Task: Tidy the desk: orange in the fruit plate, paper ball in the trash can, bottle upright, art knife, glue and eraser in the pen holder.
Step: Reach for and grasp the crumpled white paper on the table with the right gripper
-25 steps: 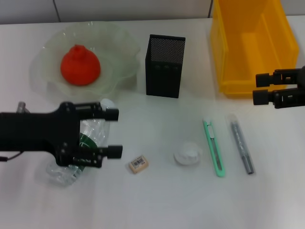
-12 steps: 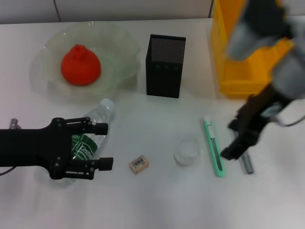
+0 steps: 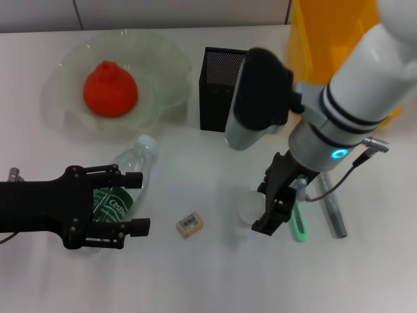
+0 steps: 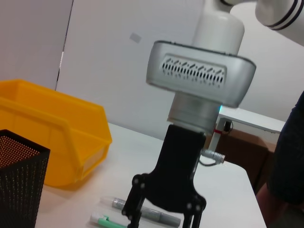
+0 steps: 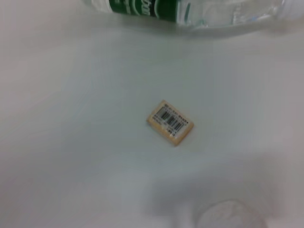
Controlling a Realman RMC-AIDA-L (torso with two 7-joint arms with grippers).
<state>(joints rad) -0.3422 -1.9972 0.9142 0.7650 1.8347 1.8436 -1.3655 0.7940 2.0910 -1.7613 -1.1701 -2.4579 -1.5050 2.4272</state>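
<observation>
The robot's left gripper should next grab the lying bottle by its neck [image 3: 141, 154], just below the white cap.
The orange [image 3: 109, 89] sits in the fruit plate [image 3: 65, 120]. On its side at the front left lies the bottle [image 3: 124, 186], beneath my open left gripper [image 3: 142, 201]. My right gripper [image 3: 272, 218] hangs low and open just right of the white paper ball [image 3: 249, 212], partly covering the green art knife [image 3: 299, 226]. Right of the knife lies the grey pen [image 3: 334, 215]. The eraser [image 3: 189, 223] rests between bottle and paper ball and also shows as the eraser [image 5: 170, 122]. Behind stand the black pen holder [image 3: 225, 98] and the yellow trash can [image 3: 306, 39].
The right arm's white body [image 3: 345, 98] hides much of the yellow bin and looms over the table's right half. From the left wrist, the right gripper [image 4: 164, 213] stands to the right of the bin [image 4: 57, 142] and the holder [image 4: 19, 180].
My right arm has swung from beside the yellow bin down over the table's middle, next to the paper ball. The left gripper has drawn back toward the left along the bottle.
</observation>
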